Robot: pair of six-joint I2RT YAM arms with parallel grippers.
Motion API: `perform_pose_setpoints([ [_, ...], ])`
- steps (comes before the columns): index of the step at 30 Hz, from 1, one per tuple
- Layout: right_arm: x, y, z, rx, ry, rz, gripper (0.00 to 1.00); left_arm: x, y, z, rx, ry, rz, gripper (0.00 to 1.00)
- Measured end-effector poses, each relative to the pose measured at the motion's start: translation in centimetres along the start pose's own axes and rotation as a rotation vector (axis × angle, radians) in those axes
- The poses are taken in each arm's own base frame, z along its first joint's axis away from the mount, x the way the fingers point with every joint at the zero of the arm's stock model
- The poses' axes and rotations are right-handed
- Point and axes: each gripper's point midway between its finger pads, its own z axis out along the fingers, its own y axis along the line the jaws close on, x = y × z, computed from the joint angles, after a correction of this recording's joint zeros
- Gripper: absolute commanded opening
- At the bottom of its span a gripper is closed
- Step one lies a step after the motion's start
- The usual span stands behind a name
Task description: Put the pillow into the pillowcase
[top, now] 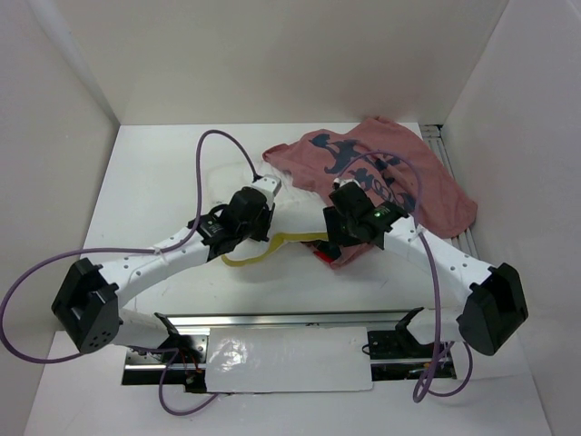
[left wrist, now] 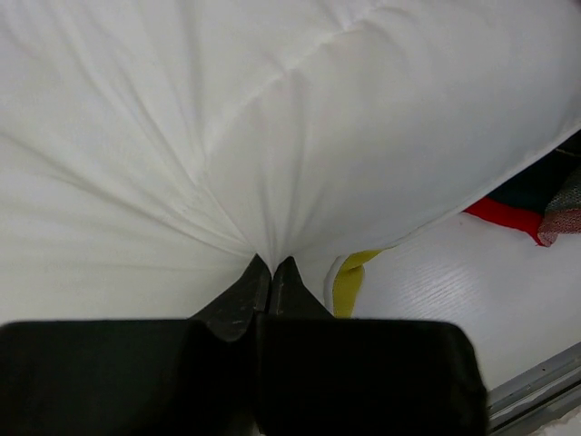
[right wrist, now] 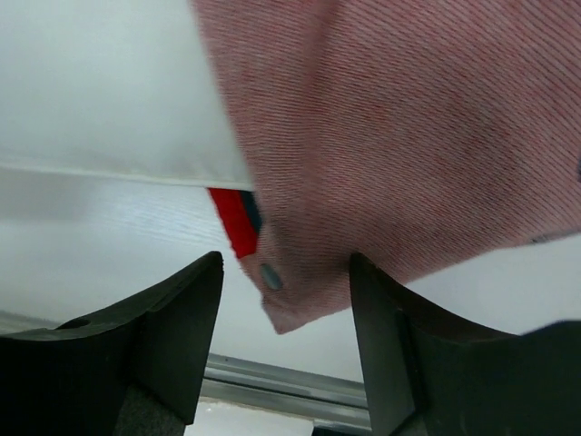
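Next, my left gripper releases the white pillow flat on the table (top: 246, 240) behind the metal rail, with its right end inside the pillowcase.
The white pillow (left wrist: 272, 118) fills the left wrist view, and its yellow edge (left wrist: 349, 282) shows just right of the fingertips. My left gripper (left wrist: 272, 263) is shut on a pinch of the pillow's cover, which fans into folds. From above, that gripper (top: 241, 241) sits by the yellow edge (top: 272, 247). The faded pink-red pillowcase (top: 390, 173) with dark blue marks lies at the back right. Its near corner (right wrist: 300, 300) hangs between the fingers of my right gripper (right wrist: 286, 272), which is open and not touching the cloth. A strip of bright red (right wrist: 233, 222) shows under that corner.
A metal rail (top: 290, 320) runs along the near table edge between the arm bases, with a white sheet (top: 289, 359) in front of it. White walls close the table at left, back and right. A purple cable (top: 218, 150) loops over the left side.
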Motion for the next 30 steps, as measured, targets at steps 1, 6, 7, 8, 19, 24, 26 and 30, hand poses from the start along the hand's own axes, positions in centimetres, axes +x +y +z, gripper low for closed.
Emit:
perform_pose_setpoints([
  [1, 0.2, -0.4, 0.2, 0.028, 0.01, 0.009, 0.6, 0.0, 0.0, 0.0, 0.0, 0.001, 0.0, 0.0],
  [6, 1.1, -1.8, 0.6, 0.112, 0.044, 0.036, 0.0, 0.3, 0.1, 0.0, -0.003, 0.011, 0.0, 0.0],
  [7, 1.1, -1.8, 0.5, 0.114, 0.045, 0.04, 0.0, 0.3, 0.0, 0.0, -0.001, 0.011, 0.0, 0.0],
  [8, 1.1, -1.8, 0.4, 0.112, 0.044, 0.041, 0.0, 0.3, 0.0, 0.0, 0.0, 0.011, -0.001, 0.0],
  [19, -5.0, 10.8, -5.7, -0.46, -0.086, -0.147, 0.0, -4.4, -2.3, -4.6, 0.144, -0.149, -0.18, 0.0],
  [24, -5.8, 20.1, -9.5, -0.818, -0.091, -0.334, 0.0, -6.5, -2.6, -5.9, 0.156, -0.217, -0.28, 0.0],
  [26, -5.4, 21.3, -9.9, -0.88, -0.083, -0.363, 0.0, -6.2, -2.5, -5.9, 0.156, -0.209, -0.308, 0.0],
  [30, -5.0, 21.4, -9.7, -0.935, -0.069, -0.345, 0.0, -5.6, -2.6, -5.6, 0.163, -0.222, -0.387, 0.0],
])
